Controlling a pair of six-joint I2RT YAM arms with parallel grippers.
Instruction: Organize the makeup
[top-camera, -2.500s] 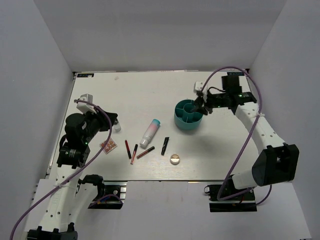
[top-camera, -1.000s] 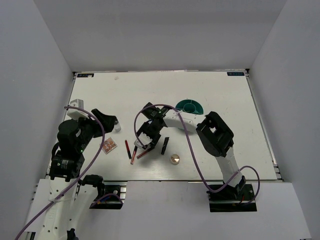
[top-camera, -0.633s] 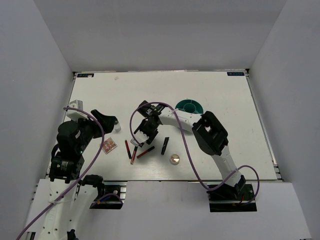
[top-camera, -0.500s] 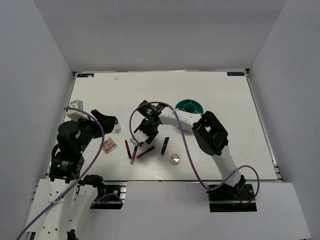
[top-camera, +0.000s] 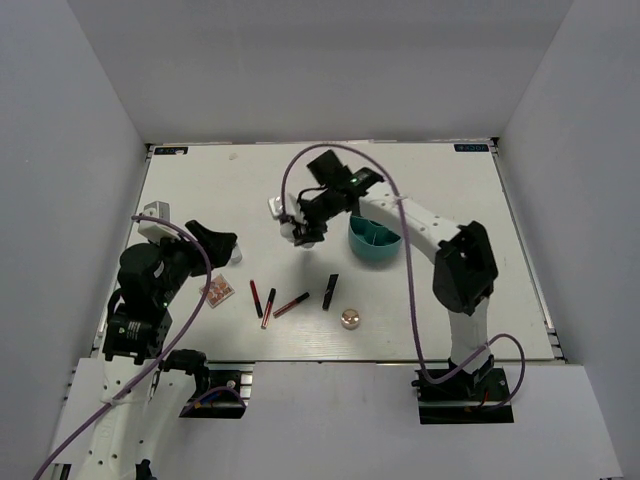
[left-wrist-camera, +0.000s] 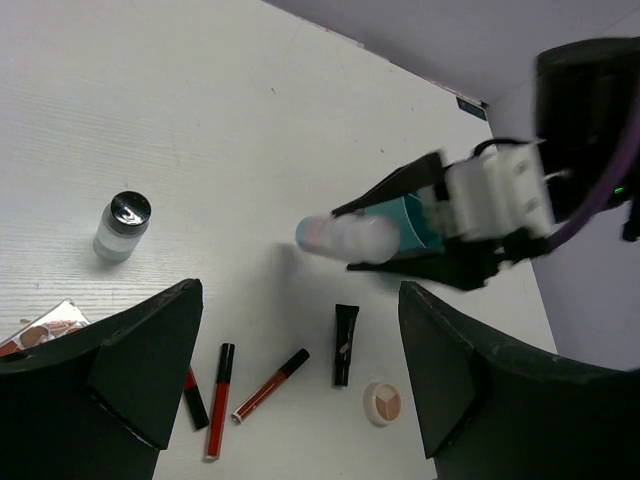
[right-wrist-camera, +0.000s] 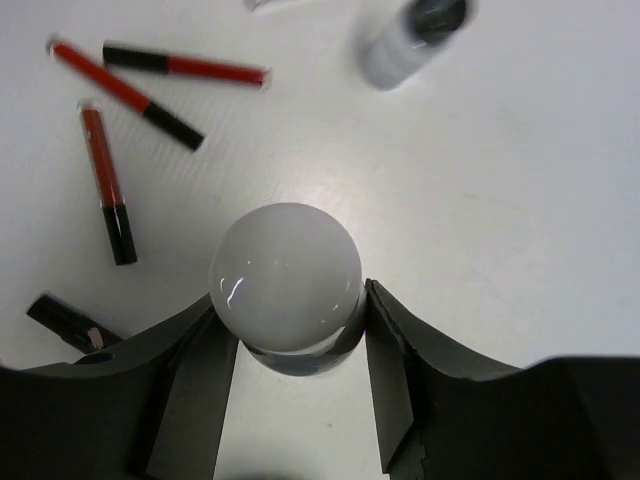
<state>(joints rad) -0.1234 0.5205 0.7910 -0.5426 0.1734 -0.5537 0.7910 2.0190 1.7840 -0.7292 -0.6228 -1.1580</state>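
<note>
I will bring the white-pink bottle, now held above the table, to the middle compartment of the teal cup (top-camera: 380, 224), and there I will let go of it with my right gripper.
My right gripper (right-wrist-camera: 290, 300) is shut on the white-pink bottle (right-wrist-camera: 285, 272), seen end-on in the right wrist view, and holds it above the table. In the left wrist view this bottle (left-wrist-camera: 350, 238) hangs just in front of the teal cup (left-wrist-camera: 415, 225). In the top view the right gripper (top-camera: 303, 232) is left of the cup (top-camera: 375, 242). On the table lie three red-black sticks (top-camera: 268, 307), a black tube (top-camera: 331, 291), a round compact (top-camera: 349, 318) and a pink palette (top-camera: 217, 291). My left gripper (left-wrist-camera: 300, 292) hangs open and empty above them.
A small clear jar with a black cap (left-wrist-camera: 122, 225) stands left of the sticks, close to the left gripper (top-camera: 220, 243). The right arm's purple cable arches over the middle of the table. White walls close in the table at the back and sides.
The right gripper closed on the bottle among the sticks and lifted it. The left arm has stayed where it was.
</note>
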